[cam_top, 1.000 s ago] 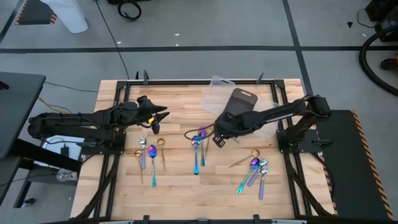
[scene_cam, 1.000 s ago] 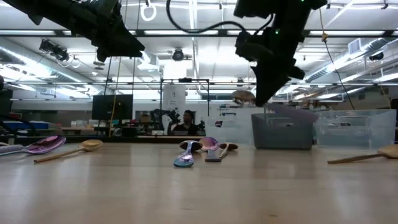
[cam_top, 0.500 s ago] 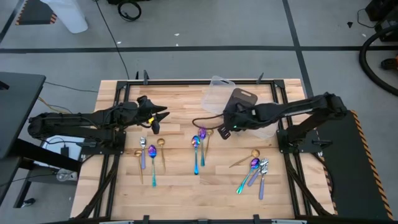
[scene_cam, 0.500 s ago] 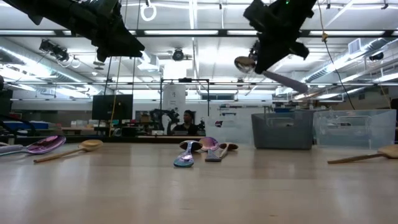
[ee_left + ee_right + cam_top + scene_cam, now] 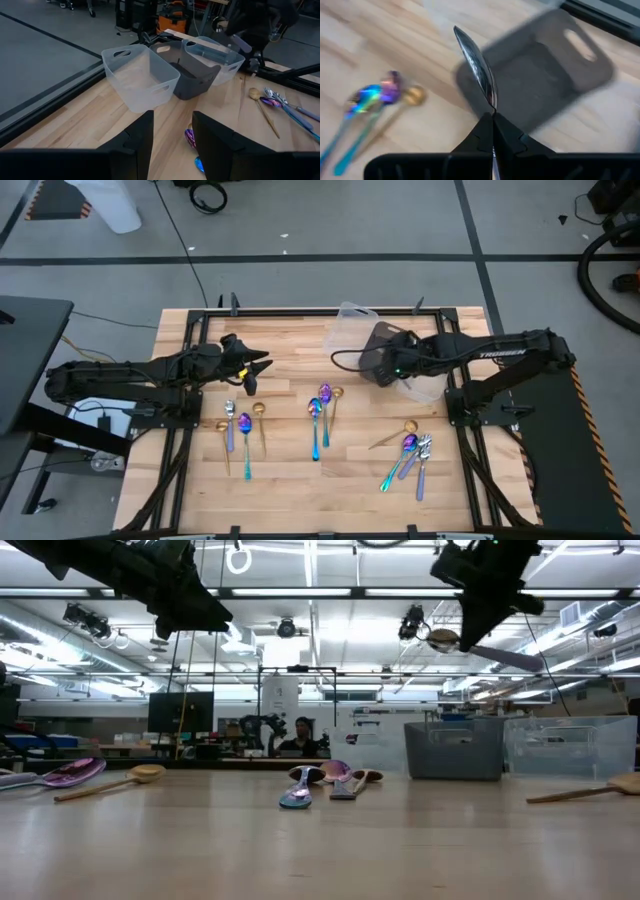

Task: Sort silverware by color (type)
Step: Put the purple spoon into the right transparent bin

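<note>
My right gripper needs to release the silver spoon in the clear tray [image 5: 425,381] between the dark bin and the base of the arm.
My right gripper [image 5: 384,367] hangs high over the dark bin [image 5: 398,340], shut on a silver spoon [image 5: 478,70]. The low view shows that spoon's bowl [image 5: 443,639] and handle [image 5: 512,658] in the air. Three groups of silverware lie flat on the wood. The left group [image 5: 244,428] and the right group [image 5: 410,450] each hold silver, iridescent and gold spoons. The middle group has two iridescent spoons [image 5: 316,418] and a gold one [image 5: 336,398]. My left gripper [image 5: 256,369] waits open above the table's left part, with nothing between its fingers [image 5: 141,135]. My right gripper pinches the silver spoon's slim stem [image 5: 492,111] between its two fingertips, which come from above, slanting down. The fingers lie across the spoon: its bowl sticks out on one side and its handle on the other. The spoon is lifted clear, nearly level.
A clear tray [image 5: 350,325] stands left of the dark bin at the far edge, and another clear tray [image 5: 428,385] stands on the bin's right. The left wrist view shows all three containers [image 5: 192,80] side by side. Bare wood lies between the spoon groups.
My right gripper has risen from over the middle group and gone toward the table's far right, over the dark bin. It has rolled a little on the way. The silver spoon has gone with it, higher and clear of the table.
</note>
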Robot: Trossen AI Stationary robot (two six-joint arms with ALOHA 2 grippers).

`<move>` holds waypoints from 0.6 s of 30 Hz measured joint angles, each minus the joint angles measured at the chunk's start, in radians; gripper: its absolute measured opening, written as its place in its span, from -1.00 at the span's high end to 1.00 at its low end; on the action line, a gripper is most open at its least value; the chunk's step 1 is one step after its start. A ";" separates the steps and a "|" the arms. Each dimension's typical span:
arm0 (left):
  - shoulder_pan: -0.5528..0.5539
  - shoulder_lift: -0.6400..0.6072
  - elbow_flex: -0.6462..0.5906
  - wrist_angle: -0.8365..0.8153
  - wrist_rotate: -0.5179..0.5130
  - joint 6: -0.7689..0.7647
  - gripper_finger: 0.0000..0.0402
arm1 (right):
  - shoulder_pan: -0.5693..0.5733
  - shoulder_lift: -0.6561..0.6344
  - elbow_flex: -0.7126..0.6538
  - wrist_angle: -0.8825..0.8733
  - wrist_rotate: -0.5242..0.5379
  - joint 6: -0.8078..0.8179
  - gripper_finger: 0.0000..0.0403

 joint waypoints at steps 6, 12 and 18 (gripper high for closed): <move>0.000 0.000 0.000 0.000 0.000 0.000 0.29 | -0.034 -0.003 0.000 -0.151 0.017 0.080 0.97; 0.000 0.000 0.000 0.000 0.000 0.000 0.29 | -0.081 -0.002 0.000 -0.248 0.009 0.124 0.97; 0.000 0.000 0.000 0.000 0.000 0.001 0.29 | -0.162 -0.002 -0.036 -0.305 -0.017 0.184 0.97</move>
